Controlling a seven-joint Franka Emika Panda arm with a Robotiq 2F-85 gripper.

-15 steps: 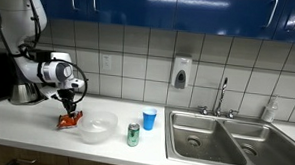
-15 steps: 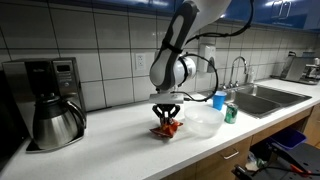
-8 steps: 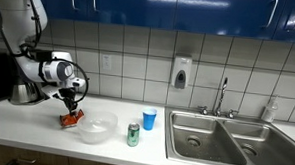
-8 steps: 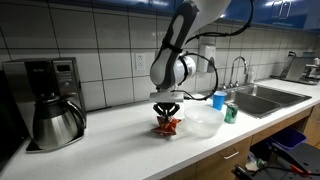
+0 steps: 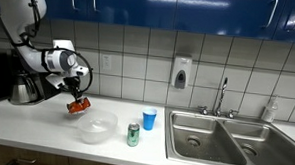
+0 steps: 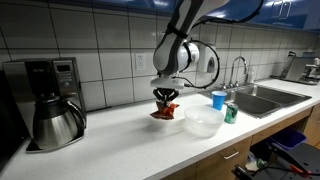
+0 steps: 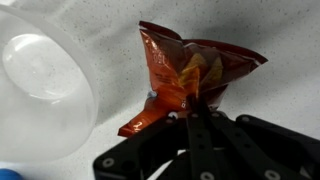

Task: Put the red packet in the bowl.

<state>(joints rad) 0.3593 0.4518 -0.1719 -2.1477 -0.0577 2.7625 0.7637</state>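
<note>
Next, my gripper releases the red packet inside the translucent bowl (image 5: 95, 122) (image 7: 58, 78), toward the side that faces the coffee maker.
My gripper (image 5: 78, 95) is shut on the red packet (image 5: 78, 106) and holds it in the air above the counter, just beside the bowl (image 5: 95, 127). In another exterior view the packet (image 6: 164, 111) hangs from the gripper (image 6: 165, 98), up and to the left of the translucent bowl (image 6: 203, 121). In the wrist view the crinkly red-orange packet (image 7: 185, 72) is pinched at its lower edge by the black fingers (image 7: 193, 104), with the bowl (image 7: 40, 95) at the left.
A blue cup (image 5: 149, 119) and a green-and-silver can (image 5: 133, 135) stand beside the bowl. A steel sink (image 5: 235, 139) with a tap lies further along. A coffee maker with its steel carafe (image 6: 55, 120) stands at the counter's other end. Tiled wall behind.
The gripper has risen from the counter with the red packet in it. The packet now hangs above the counter, a little nearer the bowl.
</note>
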